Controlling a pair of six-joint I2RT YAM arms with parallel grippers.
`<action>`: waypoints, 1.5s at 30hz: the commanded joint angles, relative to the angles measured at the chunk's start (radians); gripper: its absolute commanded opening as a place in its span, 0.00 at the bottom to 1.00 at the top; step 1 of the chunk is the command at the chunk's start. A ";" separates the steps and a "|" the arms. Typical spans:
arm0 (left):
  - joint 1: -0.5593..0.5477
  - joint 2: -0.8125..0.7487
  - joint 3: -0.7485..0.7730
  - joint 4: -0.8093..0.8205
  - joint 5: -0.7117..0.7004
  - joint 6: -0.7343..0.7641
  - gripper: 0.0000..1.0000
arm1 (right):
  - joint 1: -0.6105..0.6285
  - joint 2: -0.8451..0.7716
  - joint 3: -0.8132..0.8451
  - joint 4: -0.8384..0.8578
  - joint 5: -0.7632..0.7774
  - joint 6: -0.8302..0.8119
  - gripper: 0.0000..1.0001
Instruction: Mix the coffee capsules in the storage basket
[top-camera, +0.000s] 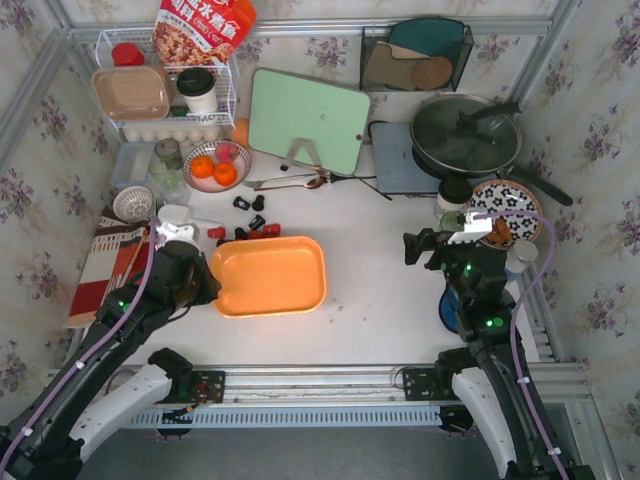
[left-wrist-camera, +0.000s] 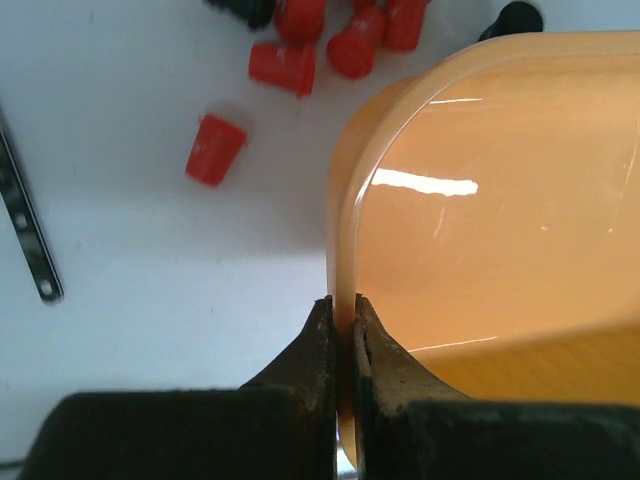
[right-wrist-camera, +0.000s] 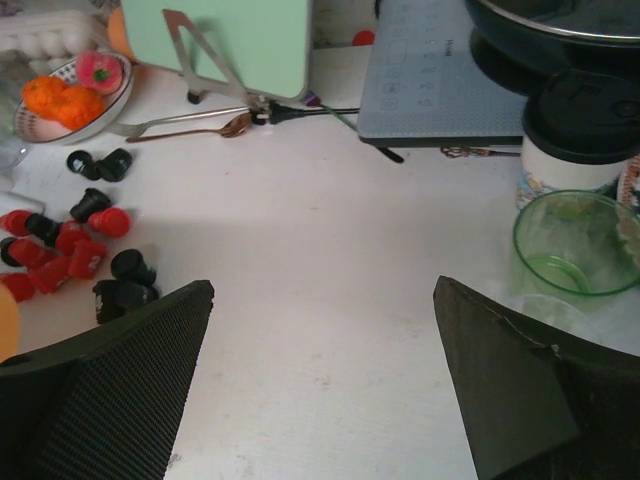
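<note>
Next, my right gripper grips the free short rim (top-camera: 324, 279) of the orange storage basket, across from where my left gripper holds it.
The orange storage basket (top-camera: 270, 278) is held up above the white table left of centre, with nothing inside it. My left gripper (top-camera: 205, 285) is shut on the basket's left rim. In the left wrist view its fingertips (left-wrist-camera: 343, 300) pinch the thin wall of the basket (left-wrist-camera: 500, 220). Red and black coffee capsules (top-camera: 250, 222) lie scattered on the table just behind the basket. Some red coffee capsules (left-wrist-camera: 330, 40) are in a cluster, with one red capsule (left-wrist-camera: 213, 148) apart from them. My right gripper (top-camera: 422, 246) hovers open over bare table to the right, its jaws (right-wrist-camera: 322, 285) wide and empty, with the coffee capsules (right-wrist-camera: 75, 240) far to its left.
A bowl of oranges (top-camera: 216, 168) and a green cutting board (top-camera: 308, 120) stand behind the capsules, with a spoon (top-camera: 290, 182) between them. A pan (top-camera: 466, 132) on a hob, a patterned plate (top-camera: 505, 210) and a green glass cup (right-wrist-camera: 575, 243) crowd the right. A white wire rack (top-camera: 165, 90) stands back left.
</note>
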 joint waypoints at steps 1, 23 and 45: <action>0.000 0.024 0.012 0.242 -0.030 0.166 0.00 | 0.038 0.019 0.022 -0.002 -0.030 -0.026 1.00; -0.124 0.206 0.016 0.651 -0.161 0.236 0.00 | 0.756 0.471 0.346 0.001 0.622 0.232 0.87; -0.177 0.155 -0.005 0.614 -0.251 0.200 0.00 | 0.821 0.616 0.367 -0.046 0.655 0.410 0.42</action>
